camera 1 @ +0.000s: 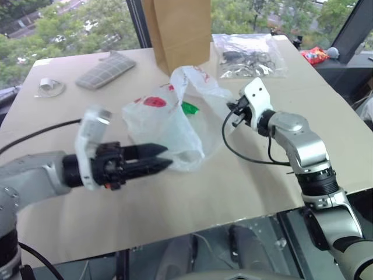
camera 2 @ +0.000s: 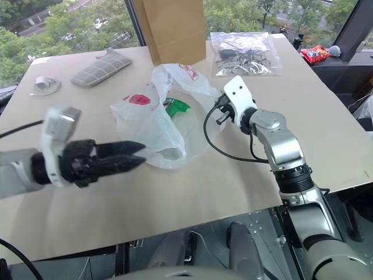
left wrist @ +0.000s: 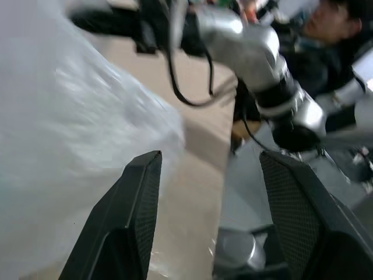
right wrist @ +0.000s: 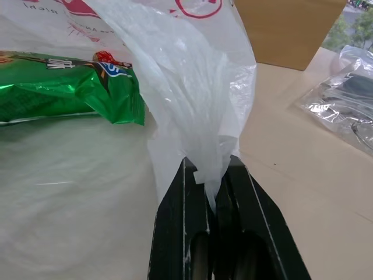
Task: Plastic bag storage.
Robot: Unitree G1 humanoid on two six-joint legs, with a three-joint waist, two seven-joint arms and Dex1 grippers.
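Next, my right gripper sets the plastic bag down on the table [camera 1: 226,140] in front of the clear zip bag.
The plastic bag [camera 1: 166,119], thin translucent white with red print, lies crumpled in the middle of the table [camera 1: 192,198]. A green snack packet [right wrist: 64,87] shows through it. My right gripper [right wrist: 207,169] is shut on a gathered fold of the bag at its right side, and the fold rises out from between the fingers. My left gripper [camera 1: 166,158] hovers just in front of the bag's near left side, pointing right. In the left wrist view its two black fingers [left wrist: 134,192] stand apart with nothing between them, the bag right beside one finger.
A tall brown paper bag [camera 1: 178,29] stands behind the plastic bag. A clear zip bag of dark items [camera 1: 247,55] lies at the back right, a grey checked cloth [camera 1: 105,70] and a small white object [camera 1: 49,86] at the back left. A person [left wrist: 344,35] is off to the right, past my right arm.
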